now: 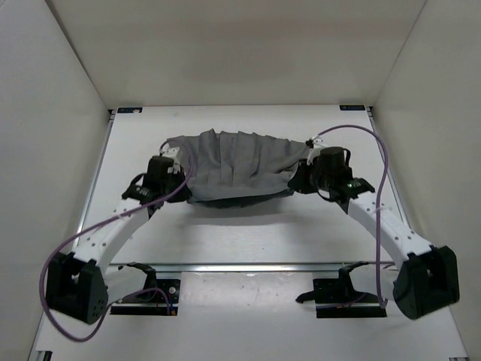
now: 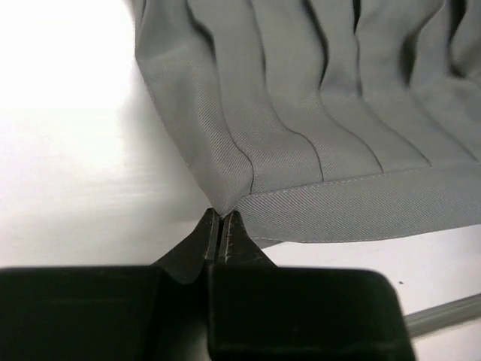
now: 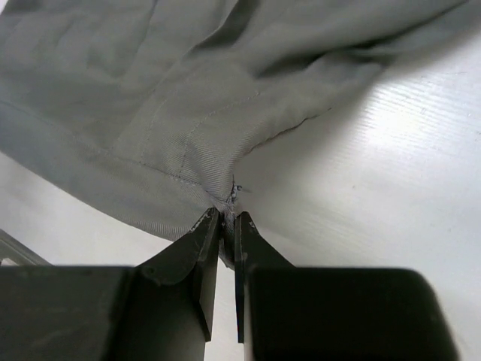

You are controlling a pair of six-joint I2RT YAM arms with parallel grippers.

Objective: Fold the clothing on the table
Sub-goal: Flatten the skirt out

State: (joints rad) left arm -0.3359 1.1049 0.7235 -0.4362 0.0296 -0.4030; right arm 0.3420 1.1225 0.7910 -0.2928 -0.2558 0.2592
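Note:
Next, my left gripper will release the corner of the clothing over the white table [image 1: 201, 189], letting it drop from higher up and farther outward than it is now.
The clothing [image 1: 234, 167], a dark grey pleated garment, hangs stretched between both grippers above the white table [image 1: 248, 233], its near edge clear of the surface. My left gripper [image 1: 180, 174] is shut on the garment's left hem corner; in the left wrist view the corner of the clothing [image 2: 301, 150] is pinched at the tips of the left gripper [image 2: 222, 214]. My right gripper [image 1: 304, 167] is shut on the right corner; the right wrist view shows the fabric of the clothing [image 3: 188, 113] bunched between the black fingers of the right gripper [image 3: 227, 216].
White walls [image 1: 52, 113] enclose the table on the left, back and right. Metal rails run along the table's edges [image 1: 248, 265]. Purple cables [image 1: 379, 180] loop from both arms. The arm bases [image 1: 75, 286] sit at the near edge.

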